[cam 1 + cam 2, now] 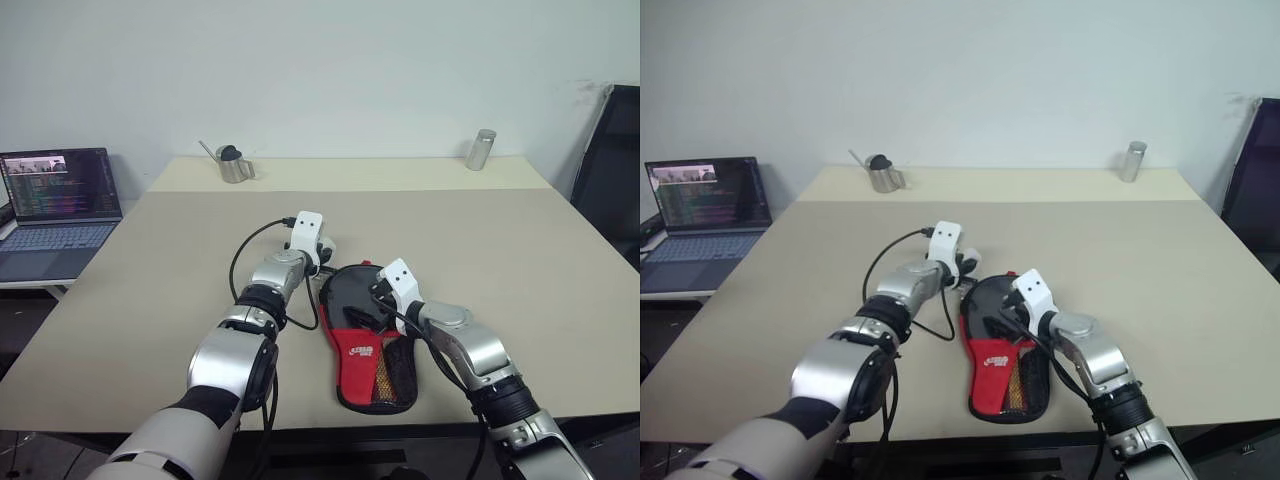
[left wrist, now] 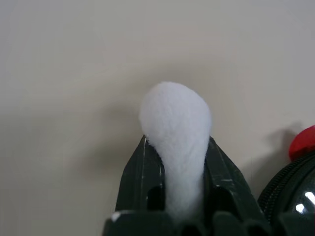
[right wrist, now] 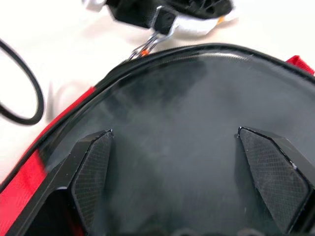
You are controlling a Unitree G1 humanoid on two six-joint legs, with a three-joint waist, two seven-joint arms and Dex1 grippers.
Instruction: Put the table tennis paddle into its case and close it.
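Next, I keep my left gripper closed on the white fluffy tag, fastened to a zip pull, and draw it to the right along the case's far rim (image 1: 372,259); it's too early to let go.
The case (image 1: 365,350) lies flat near the table's front edge, black at its round end and red lower down, with a white logo and a mesh pocket. My left gripper (image 1: 322,255) is at the case's far left rim, shut on a white fluffy tag (image 2: 174,118). In the right wrist view the tag hangs from a metal zip pull (image 3: 150,43) on the rim. My right gripper (image 1: 372,305) stands open over the case's black top, its fingers (image 3: 91,167) spread on the glossy surface. The paddle is hidden.
An open laptop (image 1: 58,205) sits on a side table to the left. A metal cup with a spout (image 1: 234,163) and a metal can (image 1: 481,149) stand along the far edge. A black chair (image 1: 612,170) is at the right. A black cable (image 1: 245,260) loops by my left wrist.
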